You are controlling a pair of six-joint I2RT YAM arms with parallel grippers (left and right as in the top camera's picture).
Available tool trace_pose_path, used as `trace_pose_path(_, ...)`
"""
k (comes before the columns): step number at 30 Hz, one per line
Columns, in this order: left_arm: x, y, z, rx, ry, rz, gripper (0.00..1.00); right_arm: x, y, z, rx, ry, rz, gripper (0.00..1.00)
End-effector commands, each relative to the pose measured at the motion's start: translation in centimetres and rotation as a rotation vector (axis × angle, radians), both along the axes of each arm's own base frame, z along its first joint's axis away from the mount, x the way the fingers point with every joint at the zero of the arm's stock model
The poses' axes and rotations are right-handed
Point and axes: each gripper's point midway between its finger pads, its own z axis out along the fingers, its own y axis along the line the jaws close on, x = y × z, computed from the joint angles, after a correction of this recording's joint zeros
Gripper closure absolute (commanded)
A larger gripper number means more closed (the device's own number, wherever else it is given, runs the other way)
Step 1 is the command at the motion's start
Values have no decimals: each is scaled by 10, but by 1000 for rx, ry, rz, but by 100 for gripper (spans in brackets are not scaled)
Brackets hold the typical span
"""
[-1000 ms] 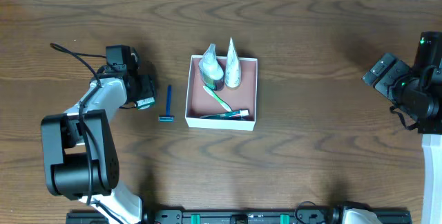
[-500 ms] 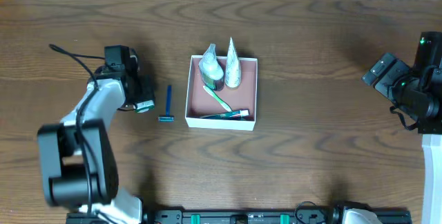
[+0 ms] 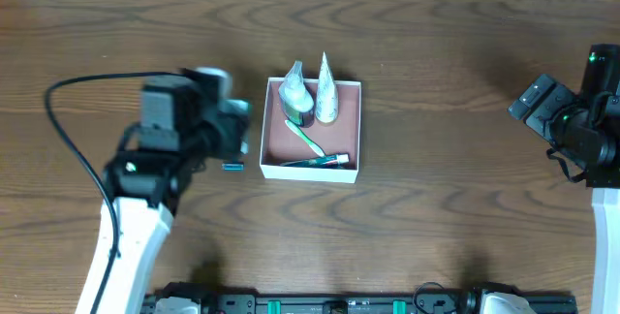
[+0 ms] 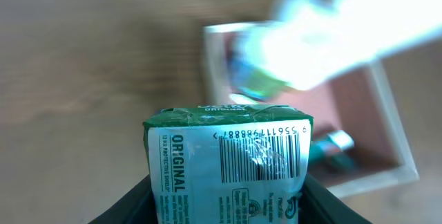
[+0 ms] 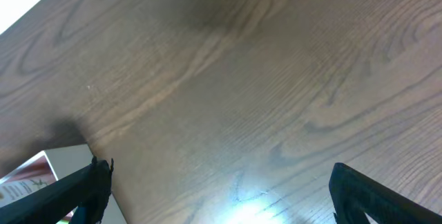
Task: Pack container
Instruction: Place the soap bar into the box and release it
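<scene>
The robot's left gripper needs to release the green wrapped soap bar inside the container (image 3: pixel 290 147), between the toothbrush and the small green tube. The soap bar is still raised above the table.
The container (image 3: pixel 359 130) is a square white-walled box with a reddish-pink inside, at the table's middle. It holds two white tubes (image 3: pixel 326 96) and a green-and-white toothbrush (image 3: pixel 308 140). My left gripper (image 3: pixel 232 125) hangs just left of the container's left wall, raised above the table. In the left wrist view the left gripper (image 4: pixel 228 207) is shut on a green wrapped soap bar (image 4: pixel 228 162) with a barcode, and the container (image 4: pixel 394 148) lies blurred ahead. My right gripper (image 5: pixel 217 189) is open and empty over bare wood, at the far right in the overhead view (image 3: pixel 531 101).
A blue razor (image 3: pixel 232 167) lies on the table left of the container, mostly hidden under my left gripper. A white object (image 5: pixel 34 175) shows at the lower left of the right wrist view. The table's far edge runs along the top.
My left arm has lifted and swung right towards the container with the green soap bar in its jaws, now covering most of the razor. The right arm has not moved.
</scene>
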Motion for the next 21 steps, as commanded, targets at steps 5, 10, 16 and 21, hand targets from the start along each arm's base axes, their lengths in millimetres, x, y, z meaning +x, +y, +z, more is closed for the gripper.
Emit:
trace_pose_path(5,-35,-75,-7,227,-133,-592,64,-1,-2,1,3,-4,-18,1)
trace_pose_path(10,-43,-107,-33,382,-202,-917,64,-1,-2,1,3,-4,-18,1)
trace_pose_path(16,-4,-128,-63,443,-244,-942,64,-1,-2,1,3,-4,-18,1)
trace_pose_path(21,16,-140,-94,445,-229,-949,64,-1,-2,1,3,-4,-18,1)
